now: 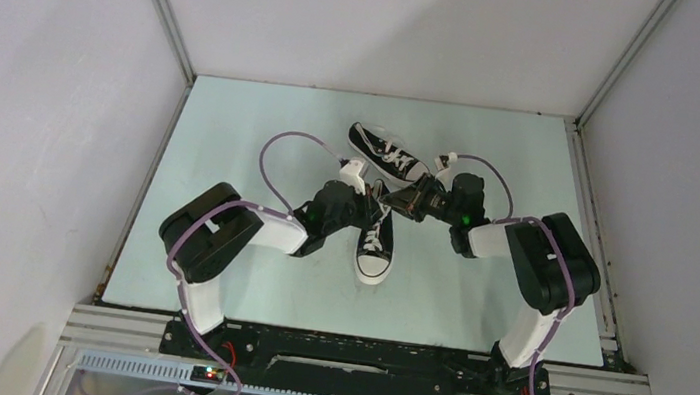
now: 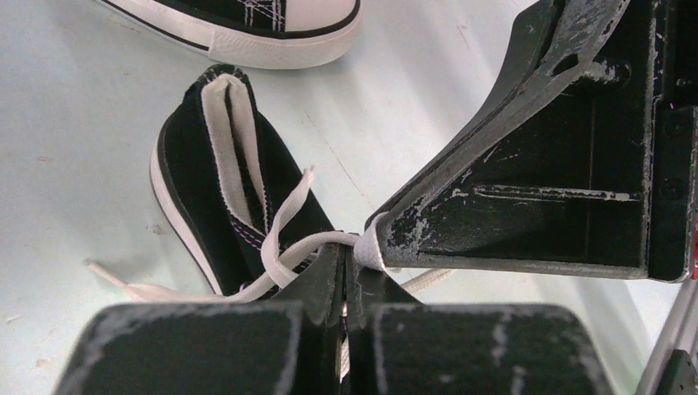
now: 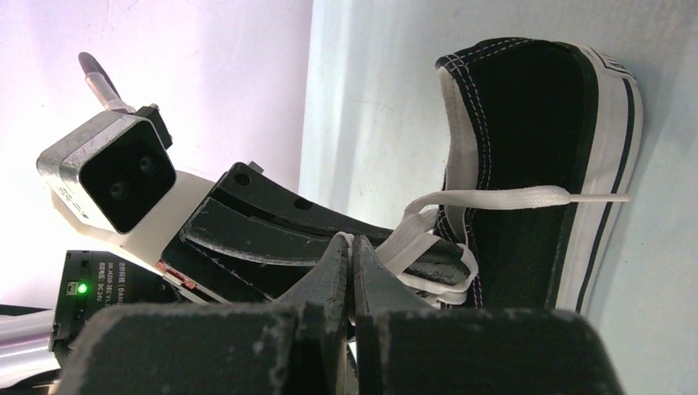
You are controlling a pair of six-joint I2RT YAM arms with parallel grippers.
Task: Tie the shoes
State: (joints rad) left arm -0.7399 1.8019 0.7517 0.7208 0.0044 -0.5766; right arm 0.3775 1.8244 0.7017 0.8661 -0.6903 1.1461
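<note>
I am holding the lace with my right gripper away from the loop around my left gripper's fingers, so next I open it and take the loop at the finger ends [image 3: 430,285].
Two black sneakers with white soles lie on the table. The near shoe [image 1: 375,246] points its toe at the arms, and the far shoe [image 1: 386,155] lies behind it. My left gripper [image 1: 372,201] and right gripper [image 1: 405,202] meet tip to tip over the near shoe's opening. In the left wrist view the left gripper [image 2: 350,257] is shut on a white lace [image 2: 284,247] running from the near shoe [image 2: 197,164]. In the right wrist view the right gripper [image 3: 352,247] is shut on a lace [image 3: 420,239] that loops around the left gripper's fingers [image 3: 329,234] beside the shoe [image 3: 527,164].
The pale green table [image 1: 232,143] is enclosed by white walls on three sides, with a metal frame rail [image 1: 358,345] at the near edge. The far shoe's toe [image 2: 247,25] lies just beyond the near shoe's heel. A loose lace end [image 2: 123,284] trails left on the table.
</note>
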